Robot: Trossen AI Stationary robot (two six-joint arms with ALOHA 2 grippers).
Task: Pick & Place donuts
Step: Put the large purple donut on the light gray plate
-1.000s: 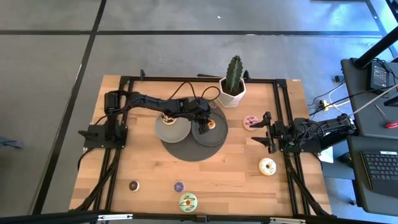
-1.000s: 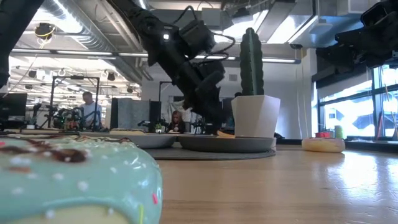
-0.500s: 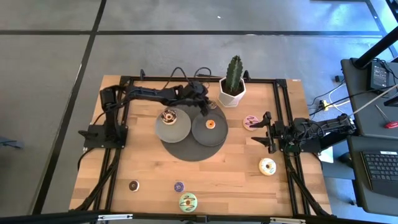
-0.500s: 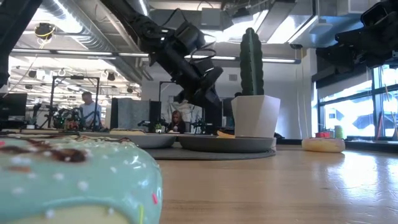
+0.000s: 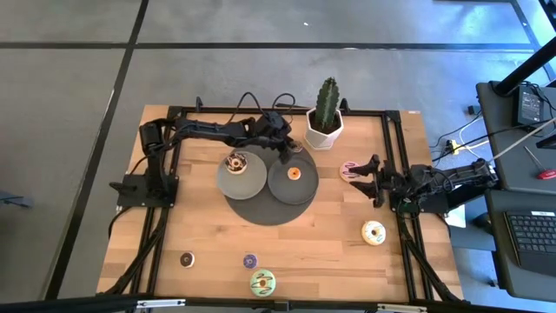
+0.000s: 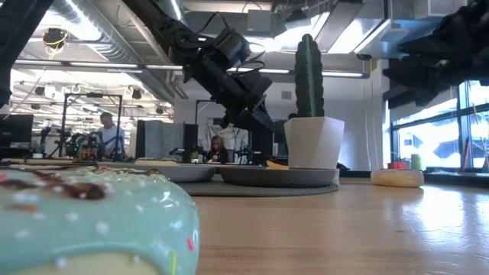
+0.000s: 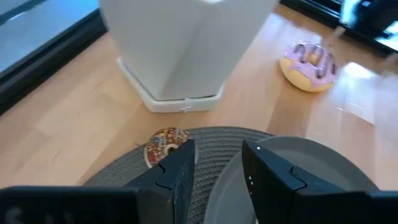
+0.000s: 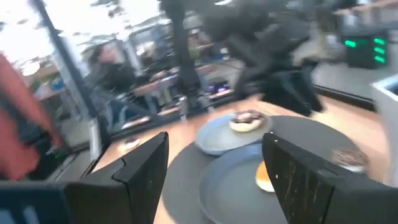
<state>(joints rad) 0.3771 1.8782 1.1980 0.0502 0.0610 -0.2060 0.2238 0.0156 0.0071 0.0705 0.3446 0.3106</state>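
The pink donut (image 5: pixel 350 164) is next for my right gripper. It should go there and close on the donut's near side, toward my right arm's base.
My left gripper (image 5: pixel 284 149) hovers open over the far rim of the dark round mat, beside the cactus pot; its fingers (image 7: pixel 177 174) stand apart above the mat. A speckled mini donut (image 7: pixel 165 142) lies on the mat below them. An orange mini donut (image 5: pixel 294 173) sits on the right grey plate (image 5: pixel 280 187). A brown-iced donut (image 5: pixel 234 162) sits on the left plate. My right gripper (image 5: pixel 365 176) is open, just right of the pink donut (image 5: pixel 348 170). A white donut (image 5: pixel 373 232), a green donut (image 5: pixel 262 281) and two mini donuts (image 5: pixel 186 259) lie on the wood.
A cactus in a white pot (image 5: pixel 325 122) stands at the far edge, close to my left gripper. The dark mat (image 5: pixel 261 213) carries both plates. Black rails (image 5: pixel 401 235) run down each side of the table. Bare wood lies between the mat and the near donuts.
My left gripper has risen off the right plate and drawn back toward the far edge, leaving the orange mini donut lying on that plate. My right gripper has shifted a little toward the far edge and the pink donut.
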